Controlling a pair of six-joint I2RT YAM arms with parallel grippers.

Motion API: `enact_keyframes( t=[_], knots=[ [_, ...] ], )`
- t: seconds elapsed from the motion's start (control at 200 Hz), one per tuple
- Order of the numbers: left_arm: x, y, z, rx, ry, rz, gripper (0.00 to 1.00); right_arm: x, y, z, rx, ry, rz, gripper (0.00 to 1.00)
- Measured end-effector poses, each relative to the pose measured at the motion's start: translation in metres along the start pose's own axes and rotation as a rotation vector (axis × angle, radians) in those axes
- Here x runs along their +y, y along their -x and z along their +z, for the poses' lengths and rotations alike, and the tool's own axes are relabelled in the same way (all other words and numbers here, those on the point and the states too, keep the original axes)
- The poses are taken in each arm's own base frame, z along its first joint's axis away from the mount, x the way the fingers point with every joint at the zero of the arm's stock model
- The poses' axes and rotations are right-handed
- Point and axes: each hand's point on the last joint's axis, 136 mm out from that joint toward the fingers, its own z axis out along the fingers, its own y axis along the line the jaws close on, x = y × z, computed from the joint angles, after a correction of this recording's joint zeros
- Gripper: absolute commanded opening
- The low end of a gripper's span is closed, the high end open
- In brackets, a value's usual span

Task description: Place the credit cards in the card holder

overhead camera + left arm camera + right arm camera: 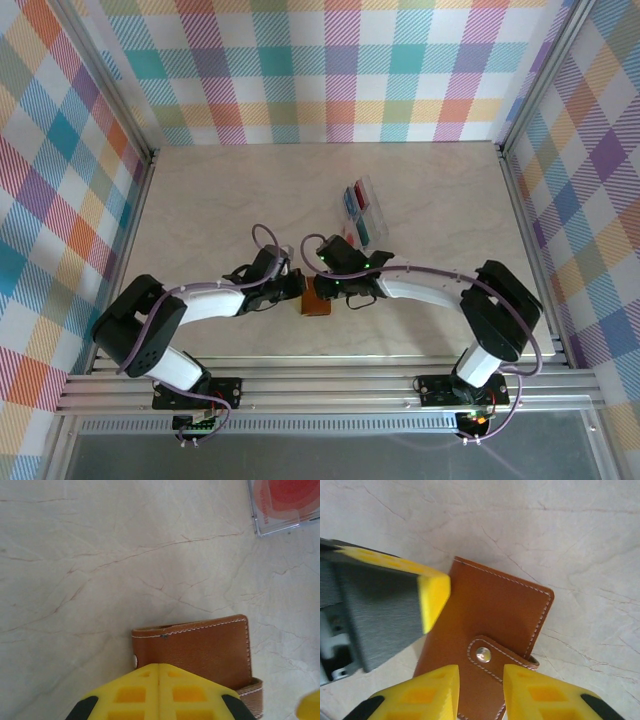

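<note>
The card holder is held shut by its snap, so the robot's right gripper needs to pinch the tab (501, 661) next to the snap and pull the tab open before lifting the cover.
The card holder (316, 303) is a brown leather wallet lying flat and snapped closed on the table between my two grippers. My left gripper (159, 667) is shut, its yellow pads pressed together over the wallet's (200, 647) near edge with nothing between them. My right gripper (481, 690) is open by a narrow gap, its fingertips (440, 685) low over the wallet (495, 605) on either side of the snap tab (482, 654). The left gripper's yellow tip (432, 600) hangs over the wallet's left edge. The credit cards (355, 203), red, blue and teal, lie in a clear tray.
The clear plastic tray (372, 195) sits just beyond the wallet, to the right of centre; its corner with a red card (285, 500) is at the top right of the left wrist view. Plaid walls enclose the marble-patterned table (220, 200) on three sides.
</note>
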Motion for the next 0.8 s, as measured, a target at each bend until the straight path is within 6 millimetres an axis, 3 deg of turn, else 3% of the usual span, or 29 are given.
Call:
enact_keyframes(
  t=[0.155,0.42,0.62,0.8],
  knots=[
    [0.001,-0.002,-0.002,-0.017,0.007,-0.002,0.05,-0.003,-0.011,0.014,0.042,-0.022,-0.007,0.41],
    [-0.002,-0.004,-0.001,-0.03,0.014,0.011,0.04,-0.001,-0.019,0.028,0.067,-0.03,-0.017,0.48],
    [-0.002,-0.005,0.0,-0.042,0.012,-0.001,0.03,-0.002,-0.019,0.03,0.05,-0.06,-0.024,0.46],
    [0.0,-0.005,0.0,-0.048,0.016,-0.01,0.03,-0.005,-0.019,0.034,0.005,-0.142,-0.048,0.36]
  ],
)
